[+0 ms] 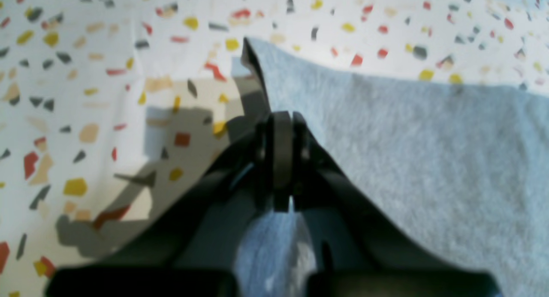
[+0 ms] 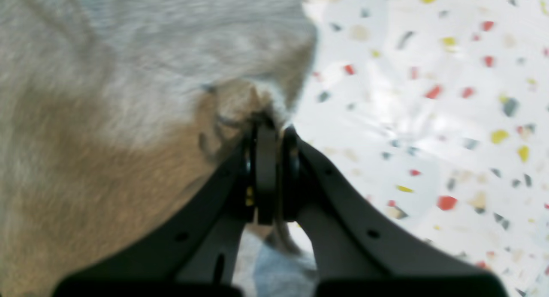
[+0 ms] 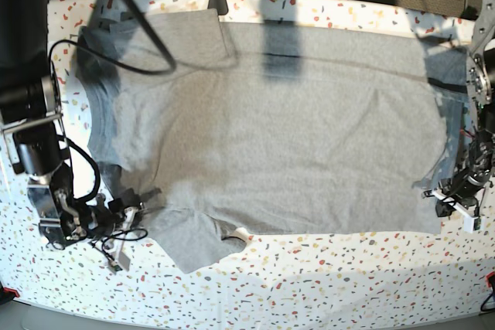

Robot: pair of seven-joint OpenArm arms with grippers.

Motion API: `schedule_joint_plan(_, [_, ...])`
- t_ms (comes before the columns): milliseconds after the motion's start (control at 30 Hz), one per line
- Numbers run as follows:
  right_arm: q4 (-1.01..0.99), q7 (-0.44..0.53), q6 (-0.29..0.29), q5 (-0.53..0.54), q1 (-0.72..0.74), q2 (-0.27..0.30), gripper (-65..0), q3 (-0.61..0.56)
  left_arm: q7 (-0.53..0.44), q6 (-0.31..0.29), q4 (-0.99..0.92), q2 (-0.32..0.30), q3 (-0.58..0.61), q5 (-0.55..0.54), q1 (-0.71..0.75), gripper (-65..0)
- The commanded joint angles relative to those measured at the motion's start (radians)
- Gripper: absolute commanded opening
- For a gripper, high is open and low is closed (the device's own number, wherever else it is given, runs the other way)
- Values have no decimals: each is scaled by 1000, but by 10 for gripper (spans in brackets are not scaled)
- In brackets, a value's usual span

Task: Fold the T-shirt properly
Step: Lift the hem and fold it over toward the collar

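Observation:
My left gripper is going to let go of the far hem corner, now lifted a little, only after carrying it back toward my base.
The light grey T-shirt (image 3: 263, 129) lies spread flat on the table, plain side up, collar to the left and hem to the right in the base view. No lettering shows. My left gripper (image 3: 430, 191) is at the hem's far corner. In the left wrist view it (image 1: 281, 117) is shut on the edge of the T-shirt (image 1: 407, 151), with the cloth lifted a little. My right gripper (image 3: 138, 206) is by the far sleeve. In the right wrist view it (image 2: 270, 130) is shut on a puckered bit of the T-shirt (image 2: 128, 95).
The table (image 3: 325, 276) has a white cover speckled red, yellow and grey. Black cables (image 3: 85, 168) loop beside the right arm's base at the left. Another cable (image 3: 139, 28) casts a dark line over the near sleeve. The table's far edge runs along the bottom.

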Motion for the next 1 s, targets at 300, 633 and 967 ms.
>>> schedule_joint_plan(300, [652,-35,-269,108,-328,190,-650,40,-11,-51,20,-30,1,-55,-29,-650])
schedule_joint_plan(633, [970,-63,-391,62,-555,234,-650,164,5,-69,150,-32,1,-76,81,-650])
schedule_joint_plan(967, [1128,-63,-391,57,-792,234,-650,336,115,6,695,-71,0,-251,420,-650])
